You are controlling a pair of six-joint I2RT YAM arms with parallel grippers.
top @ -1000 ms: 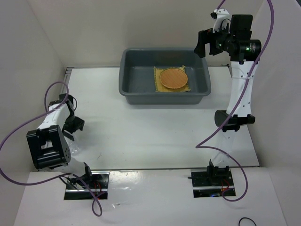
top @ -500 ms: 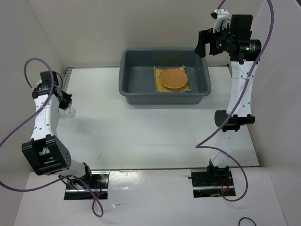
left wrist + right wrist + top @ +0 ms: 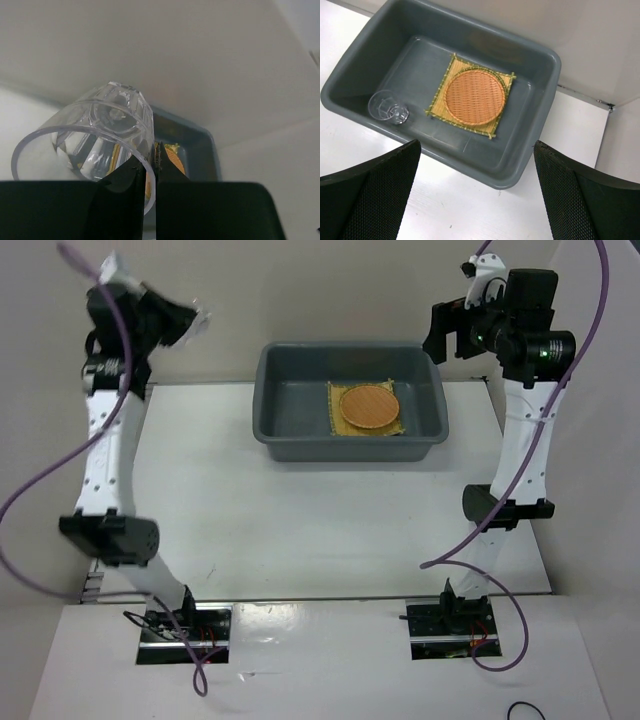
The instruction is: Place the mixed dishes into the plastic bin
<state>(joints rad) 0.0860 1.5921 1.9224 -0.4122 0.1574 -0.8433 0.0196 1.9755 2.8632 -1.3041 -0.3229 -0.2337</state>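
Note:
The left gripper needs to release the small clear cup on the bare bin's bottom beside the tan woven mat [image 3: 303, 418].
My left gripper [image 3: 188, 322] is raised high at the back left, shut on the rim of a small clear cup [image 3: 100, 132]. In the left wrist view the cup's wall is pinched between the black jaws of the left gripper [image 3: 149, 155]. The dark grey plastic bin [image 3: 275, 390] stands at the back middle of the table. Inside it lies a square tan woven mat [image 3: 451, 107] with an orange-brown round plate [image 3: 475, 96] on top, and another clear cup [image 3: 387, 107] stands upright at the bin's left end. My right gripper [image 3: 477, 200] hangs open above the bin's right side, holding nothing.
White walls close in the table on the left, back and right. The right arm's upright link [image 3: 520, 450] stands at the table's right edge. Purple cables loop beside both arms.
The left gripper shut on the clear cup low at the table's left side and swung it up high toward the back left. The right arm shifted slightly.

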